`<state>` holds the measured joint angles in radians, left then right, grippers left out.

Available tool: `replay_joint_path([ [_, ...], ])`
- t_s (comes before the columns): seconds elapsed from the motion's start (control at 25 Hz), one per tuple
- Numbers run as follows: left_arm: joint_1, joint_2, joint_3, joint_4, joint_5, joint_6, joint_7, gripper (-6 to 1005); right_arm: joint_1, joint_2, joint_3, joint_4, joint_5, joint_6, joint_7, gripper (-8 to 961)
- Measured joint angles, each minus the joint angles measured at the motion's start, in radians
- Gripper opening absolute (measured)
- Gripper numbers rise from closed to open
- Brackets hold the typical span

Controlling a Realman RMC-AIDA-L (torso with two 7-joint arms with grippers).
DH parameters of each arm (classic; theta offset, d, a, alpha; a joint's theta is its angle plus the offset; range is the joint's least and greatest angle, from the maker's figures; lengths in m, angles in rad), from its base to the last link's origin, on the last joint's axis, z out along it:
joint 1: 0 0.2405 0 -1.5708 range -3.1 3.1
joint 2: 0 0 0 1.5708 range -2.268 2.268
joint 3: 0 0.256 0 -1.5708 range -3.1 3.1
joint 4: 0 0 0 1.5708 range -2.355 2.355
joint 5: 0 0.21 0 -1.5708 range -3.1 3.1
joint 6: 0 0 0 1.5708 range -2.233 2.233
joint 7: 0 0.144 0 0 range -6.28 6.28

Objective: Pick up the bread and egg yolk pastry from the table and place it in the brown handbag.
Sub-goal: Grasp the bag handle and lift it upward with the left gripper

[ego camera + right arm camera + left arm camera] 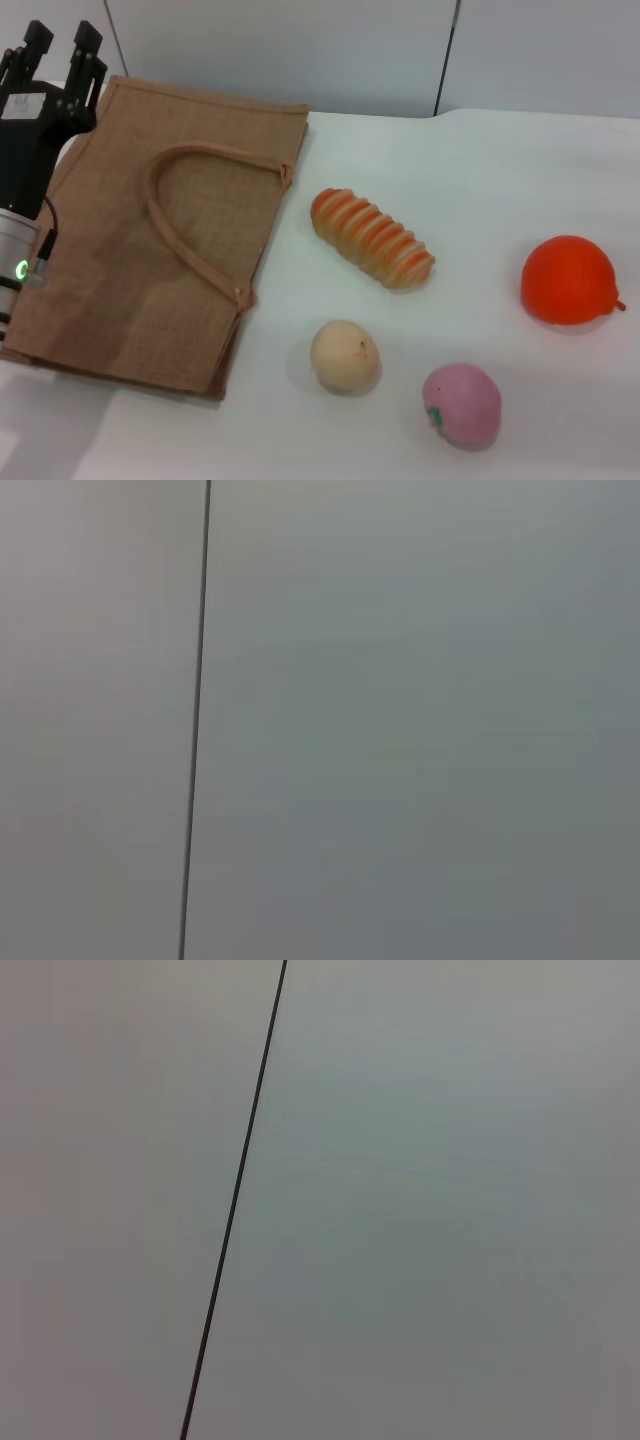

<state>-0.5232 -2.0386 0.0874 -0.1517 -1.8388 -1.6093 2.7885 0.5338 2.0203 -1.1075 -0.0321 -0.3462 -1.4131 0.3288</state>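
Note:
Next, I close my left gripper on the tan handle's curved middle point(153, 178), because lifting it there pulls the brown handbag up.
In the head view the brown handbag point(150, 230) lies flat on the white table at the left, its tan loop handles on top. The striped orange-and-tan bread point(371, 237) lies to the right of the bag. The pale cream egg yolk pastry point(344, 355) sits nearer to me, below the bread. My left gripper point(57, 52) is raised at the far left, above the bag's back left corner, fingers apart and empty. My right gripper is out of view. Both wrist views show only a plain grey wall with a dark seam.
A round orange fruit point(567, 280) sits at the right of the table point(480, 160). A pink ball with a green mark point(461, 405) lies at the front, right of the pastry. A grey wall stands behind the table.

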Motion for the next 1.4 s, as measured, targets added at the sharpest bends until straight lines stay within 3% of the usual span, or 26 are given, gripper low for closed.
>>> replay_joint_path([
  [0.64,0.000,0.001,-0.001,0.001,0.000,0.013,-0.003,571,0.003,0.000,0.000,0.000,0.006,0.013,-0.002,892],
  [0.8,-0.003,0.006,0.001,0.007,0.009,0.034,-0.084,571,0.003,-0.001,0.000,0.000,0.006,0.014,-0.002,892],
  [1.08,0.012,0.011,0.014,0.192,0.103,0.045,-0.504,571,0.006,-0.002,-0.001,0.000,0.001,0.025,-0.005,892],
  [1.4,0.003,0.011,0.017,0.556,0.380,0.166,-1.117,572,0.009,-0.003,0.000,-0.001,0.006,0.028,-0.001,892],
])
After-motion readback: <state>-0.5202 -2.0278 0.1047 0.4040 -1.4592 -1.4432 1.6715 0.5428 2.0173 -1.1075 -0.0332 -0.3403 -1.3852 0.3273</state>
